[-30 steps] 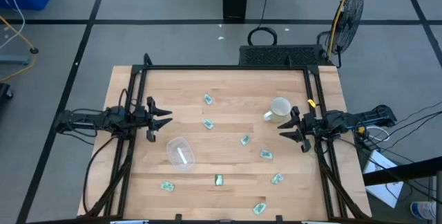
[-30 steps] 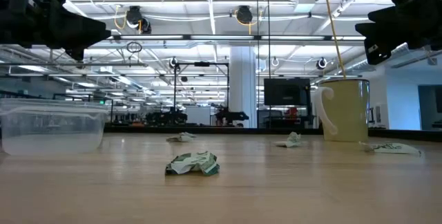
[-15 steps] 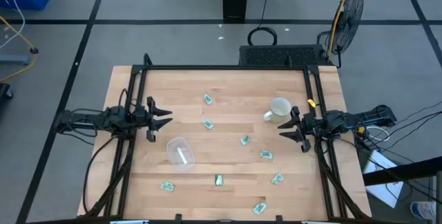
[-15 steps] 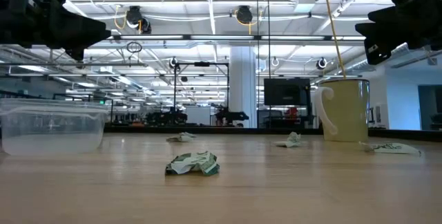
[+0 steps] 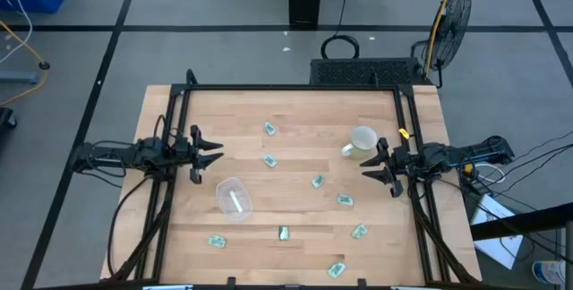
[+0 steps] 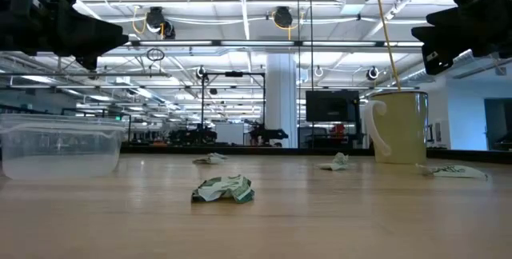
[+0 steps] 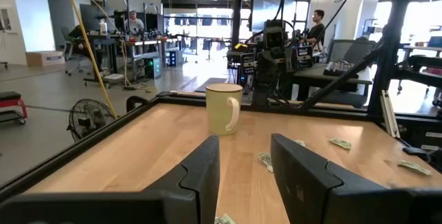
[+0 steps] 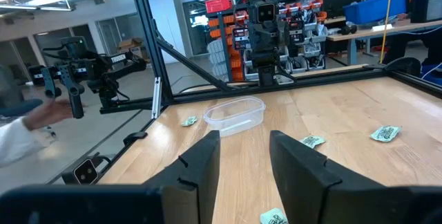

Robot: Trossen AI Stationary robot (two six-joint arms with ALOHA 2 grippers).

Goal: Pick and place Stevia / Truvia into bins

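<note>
Next, my right gripper closes on the packet [image 5: 345,200] nearest to it, the one on the near side of the pale yellow mug.
Several pale green and white sweetener packets lie flat, scattered over the wooden table, among them one [image 5: 270,129] toward the far side, one [image 5: 284,233] near the front and a crumpled one [image 6: 223,189] in the low view. The clear bin [image 5: 233,198] stands left of centre, empty. My left gripper [image 5: 216,152] hovers open at the table's left side, above the surface. My right gripper [image 5: 368,169] hovers open at the right side, beside the mug. Both touch nothing.
A pale yellow mug [image 5: 361,140] with a handle stands near the right gripper, toward the far right. A black frame [image 5: 295,89] runs around the table. A person's sleeve and hand [image 8: 27,124] show beyond the table in the right wrist view. Bare wood lies between the sweetener packets.
</note>
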